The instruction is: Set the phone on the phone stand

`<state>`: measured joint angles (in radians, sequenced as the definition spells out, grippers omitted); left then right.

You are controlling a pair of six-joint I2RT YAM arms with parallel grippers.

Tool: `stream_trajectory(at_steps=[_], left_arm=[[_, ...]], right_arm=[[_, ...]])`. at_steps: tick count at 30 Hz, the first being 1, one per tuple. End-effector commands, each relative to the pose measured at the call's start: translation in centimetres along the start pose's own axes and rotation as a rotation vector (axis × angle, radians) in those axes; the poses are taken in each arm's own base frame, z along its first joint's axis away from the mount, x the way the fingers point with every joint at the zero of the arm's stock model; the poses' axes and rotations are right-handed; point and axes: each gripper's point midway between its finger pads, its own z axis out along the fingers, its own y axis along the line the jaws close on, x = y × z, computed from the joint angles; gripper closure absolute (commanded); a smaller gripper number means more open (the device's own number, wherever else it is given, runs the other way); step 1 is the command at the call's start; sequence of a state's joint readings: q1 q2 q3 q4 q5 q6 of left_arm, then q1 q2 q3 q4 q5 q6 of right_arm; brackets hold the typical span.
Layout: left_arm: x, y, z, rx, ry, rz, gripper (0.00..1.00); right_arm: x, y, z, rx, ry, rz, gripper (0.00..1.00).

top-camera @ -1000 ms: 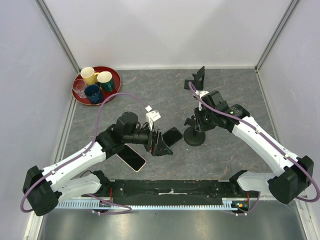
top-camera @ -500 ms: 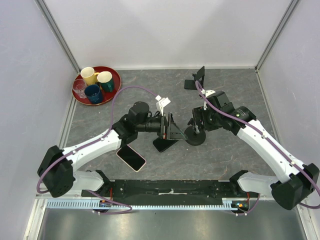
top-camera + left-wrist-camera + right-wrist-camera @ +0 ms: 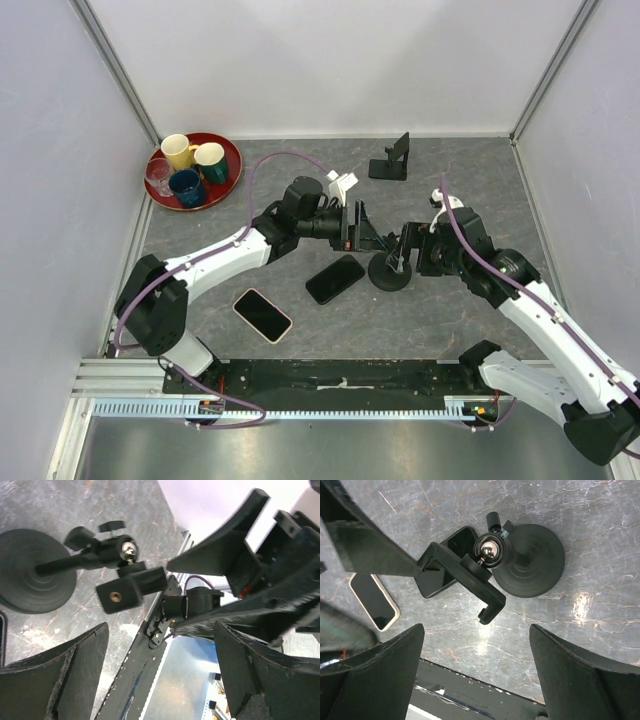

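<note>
Next, my left gripper takes the clamp's square end (image 3: 119,595) and turns it before placing the phone, because the round-base mount's clamp slants on its ball head.
The phone stand (image 3: 392,160), small and matte black, sits alone at the back of the table, far from both arms. A black phone (image 3: 335,278) (image 3: 445,562) lies flat mid-table, just left of a round-base mount. A second phone (image 3: 263,315) (image 3: 372,602) in a pale case lies nearer the front. My left gripper (image 3: 372,232) (image 3: 160,680) is open and empty, hovering just left of the mount. Just right of the mount, my right gripper (image 3: 398,252) (image 3: 480,675) stands open with nothing between its fingers.
The round-base mount (image 3: 388,270) (image 3: 30,575) (image 3: 530,560), with ball head and clamp arm (image 3: 465,577), stands between the two grippers. A red tray (image 3: 232,150) with several cups sits at the back left. White walls enclose the table.
My right gripper opened, let go of the mount and drew back toward the right. My left arm swung from the front left up to the mount's left side, staying open.
</note>
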<state>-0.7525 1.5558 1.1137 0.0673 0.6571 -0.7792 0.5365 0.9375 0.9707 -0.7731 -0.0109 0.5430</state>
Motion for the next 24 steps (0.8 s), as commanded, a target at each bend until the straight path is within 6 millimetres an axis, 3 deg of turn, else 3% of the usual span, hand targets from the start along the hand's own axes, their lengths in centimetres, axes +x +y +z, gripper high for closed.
stream_trajectory(at_steps=[1,7,14,19,24], left_arm=[[0.1,0.7,0.7,0.018,0.033,0.037,0.10],[0.2,2.2,1.9,0.006,0.053,0.029,0.10],[0.0,2.1,2.9,0.062,0.051,0.006,0.19],[-0.5,2.0,3.2,0.081,0.031,-0.005,0.31],[-0.4,2.1,3.3,0.105,0.008,-0.024,0.49]], right_arm=[[-1.3,1.1,-0.5,-0.066,-0.100,0.099,0.08],[-0.9,1.1,-0.5,-0.079,-0.108,0.104,0.09],[-0.5,0.8,-0.4,-0.095,-0.136,0.130,0.10],[-0.1,0.6,-0.2,-0.096,-0.140,0.177,0.13],[-0.6,-0.4,-0.2,-0.043,-0.184,0.193,0.25]])
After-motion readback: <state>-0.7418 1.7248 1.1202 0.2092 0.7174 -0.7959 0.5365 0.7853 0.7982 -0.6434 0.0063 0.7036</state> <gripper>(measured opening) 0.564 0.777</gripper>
